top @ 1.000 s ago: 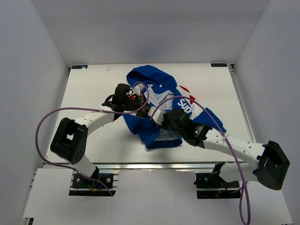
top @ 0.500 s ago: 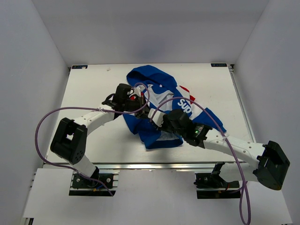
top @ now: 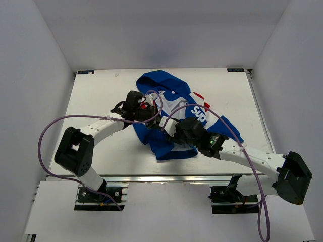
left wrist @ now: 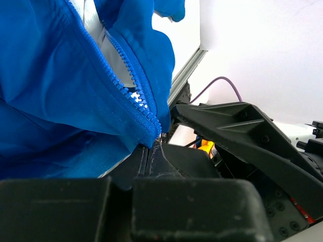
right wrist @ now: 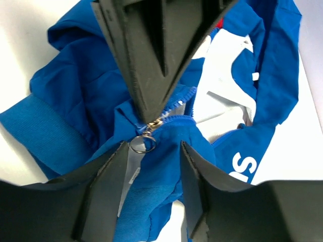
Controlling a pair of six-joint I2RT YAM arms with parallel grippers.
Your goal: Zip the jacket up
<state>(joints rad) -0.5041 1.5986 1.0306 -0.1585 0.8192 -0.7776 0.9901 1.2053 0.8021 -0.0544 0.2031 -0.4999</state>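
Observation:
Next, my right gripper reaches in and pinches the ring pull close to the slider (right wrist: 148, 133), because the ring pull sits only at the very ends of its open fingers.
The royal-blue jacket (top: 174, 108) lies crumpled mid-table, white lining and white lettering showing. My left gripper (top: 150, 116) is shut on the jacket's zipper edge (left wrist: 146, 113), pinching the fabric at the bottom of the blue teeth; its tips (left wrist: 152, 148) meet there. In the right wrist view the left fingers (right wrist: 151, 55) come down from the top onto the metal slider, whose ring pull (right wrist: 143, 144) hangs free. My right gripper (right wrist: 151, 151) is open, its jaws astride the ring and a blue fold (right wrist: 166, 161), touching neither. In the top view it (top: 169, 127) sits just in front of the left one.
The jacket's ribbed hem (right wrist: 30, 126) lies on the white table (top: 101, 91) to the left of my right fingers. The right arm (left wrist: 242, 126) fills the right of the left wrist view. Purple cables (top: 50, 136) loop off both arms. White walls enclose the table.
Both grippers have barely moved over the jacket's front. The left stays shut on the zipper edge and the right has opened.

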